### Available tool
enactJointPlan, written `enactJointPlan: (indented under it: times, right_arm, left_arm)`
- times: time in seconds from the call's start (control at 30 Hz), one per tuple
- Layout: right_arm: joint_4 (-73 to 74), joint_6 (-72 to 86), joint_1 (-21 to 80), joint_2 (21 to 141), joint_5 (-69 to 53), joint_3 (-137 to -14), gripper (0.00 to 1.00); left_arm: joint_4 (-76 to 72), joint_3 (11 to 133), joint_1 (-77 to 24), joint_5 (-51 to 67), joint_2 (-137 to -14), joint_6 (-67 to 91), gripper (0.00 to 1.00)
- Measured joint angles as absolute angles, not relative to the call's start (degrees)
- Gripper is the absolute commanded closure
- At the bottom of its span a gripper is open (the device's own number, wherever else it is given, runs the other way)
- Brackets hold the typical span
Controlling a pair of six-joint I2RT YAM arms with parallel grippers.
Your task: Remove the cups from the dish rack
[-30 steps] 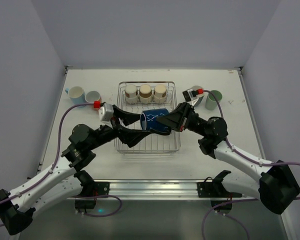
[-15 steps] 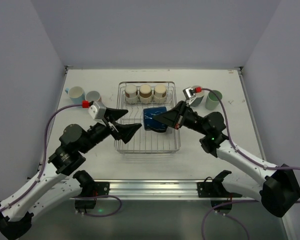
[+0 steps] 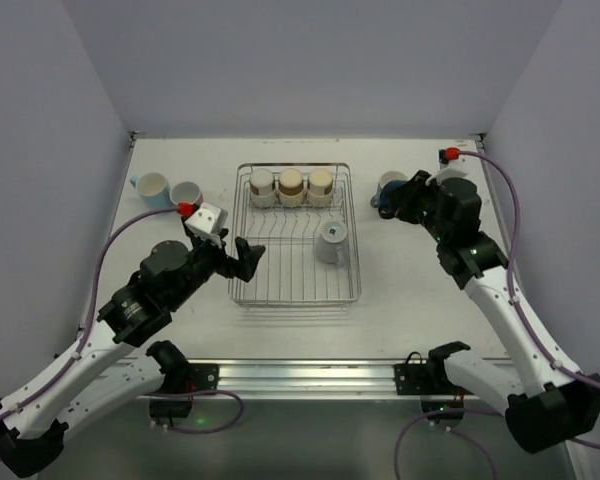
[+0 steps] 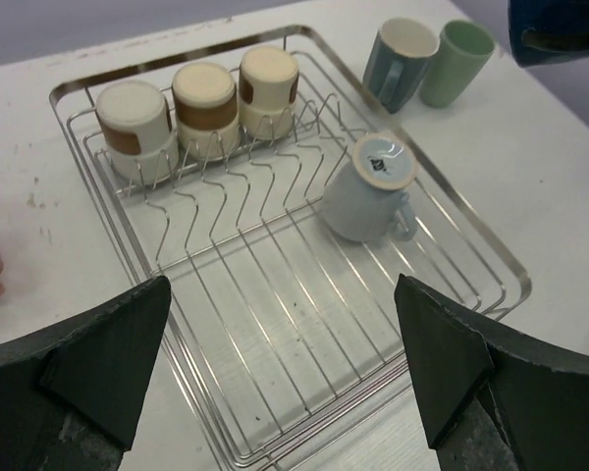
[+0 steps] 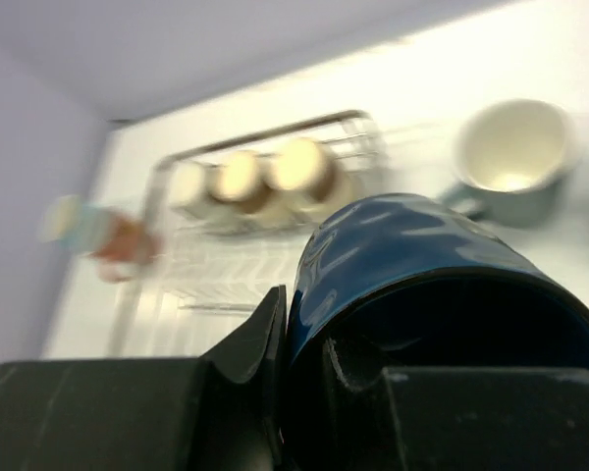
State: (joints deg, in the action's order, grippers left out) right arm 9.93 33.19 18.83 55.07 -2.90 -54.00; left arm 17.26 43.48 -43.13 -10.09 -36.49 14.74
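The light grey cup leans in the dish rack apart from the cream and tan cups, and my left gripper will close around its upturned bottom point(image 3: 334, 232) point(image 4: 384, 162).
The silver wire dish rack point(image 3: 295, 300) holds three upturned cream and tan cups point(image 3: 292, 185) along its back and a light grey cup point(image 3: 330, 241) tilted at its right side. My right gripper point(image 3: 391, 198) is shut on the navy cup point(image 3: 379, 201), one finger inside its rim. It holds the cup right of the rack, next to a grey cup point(image 3: 390, 181). The right wrist view shows the navy cup point(image 5: 412, 265) close up in the gripper point(image 5: 309, 343). My left gripper point(image 3: 246, 254) is open and empty over the rack's left part point(image 4: 275, 294).
A light blue cup point(image 3: 152, 187) and another cup point(image 3: 187, 192) stand left of the rack. The left wrist view shows the grey cup point(image 4: 401, 61) and a green cup point(image 4: 457, 61) side by side right of the rack. Walls close in the table on three sides.
My right gripper has lowered the navy cup from high over the rack and carried it right and back. My left gripper has drawn back to the left. The light grey cup now shows.
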Motion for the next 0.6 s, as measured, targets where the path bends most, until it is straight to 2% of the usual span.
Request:
enactJointPlan:
  times: [0.1, 0.27, 0.47, 0.53, 0.6]
  right_arm:
    - [15.4, 28.5, 17.0, 64.0, 3.7, -56.2, 1.0]
    - [20.3, 24.3, 17.0, 80.9, 7.4, -57.2, 1.0]
    - [23.5, 22.8, 16.9, 89.5, 8.1, -59.7, 1.0]
    - [23.5, 22.7, 16.9, 90.4, 8.2, -60.8, 0.96]
    - [23.2, 22.4, 16.9, 90.8, 8.3, -61.6, 0.84]
  left_arm:
    - [18.4, 43.5, -43.1, -11.2, -39.1, 13.8, 0.0]
    - [20.0, 42.7, -43.1, -13.0, -40.1, 13.8, 0.0]
    - [20.5, 42.5, -43.1, -12.8, -41.7, 13.9, 0.0]
    - [20.4, 42.8, -43.1, -11.7, -43.6, 14.3, 0.0]
    - [20.3, 43.3, -43.1, -10.3, -46.6, 15.1, 0.0]
